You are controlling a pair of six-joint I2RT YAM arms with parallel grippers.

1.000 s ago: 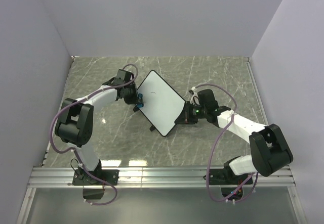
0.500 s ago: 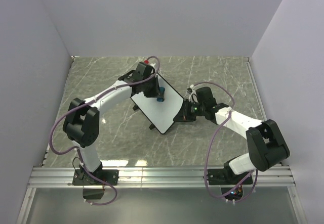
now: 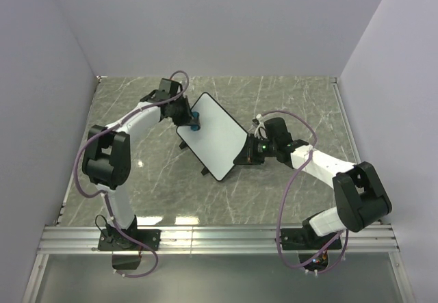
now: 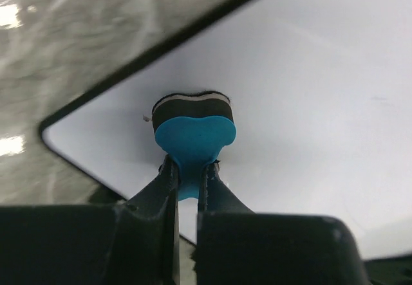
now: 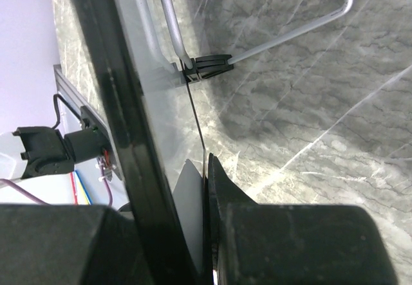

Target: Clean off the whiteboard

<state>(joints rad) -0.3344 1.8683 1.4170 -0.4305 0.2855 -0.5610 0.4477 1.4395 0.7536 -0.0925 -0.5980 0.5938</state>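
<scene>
Next, my left gripper lets go of the blue eraser on the grey marble (image 3: pixel 137 164) beside the whiteboard, by the small bright glint.
The whiteboard (image 3: pixel 213 137), white with a thin black rim, lies tilted at the table's middle, its face blank. My left gripper (image 3: pixel 189 120) is shut on a small blue eraser (image 4: pixel 193 138), whose dark felt pad presses on the whiteboard (image 4: pixel 309 105) near its left corner. My right gripper (image 3: pixel 248 154) is shut on the whiteboard's right edge; the right wrist view shows the black rim (image 5: pixel 112 98) clamped between the fingers and the board's wire stand (image 5: pixel 283 37) behind.
Grey marble tabletop (image 3: pixel 294 104) surrounds the board, with white walls at the back and sides. An aluminium rail (image 3: pixel 219 238) runs along the near edge by the arm bases.
My left gripper swept the eraser from the board's left edge up across its top, then back to the upper-left corner. The right gripper kept its hold; the board shifted slightly.
</scene>
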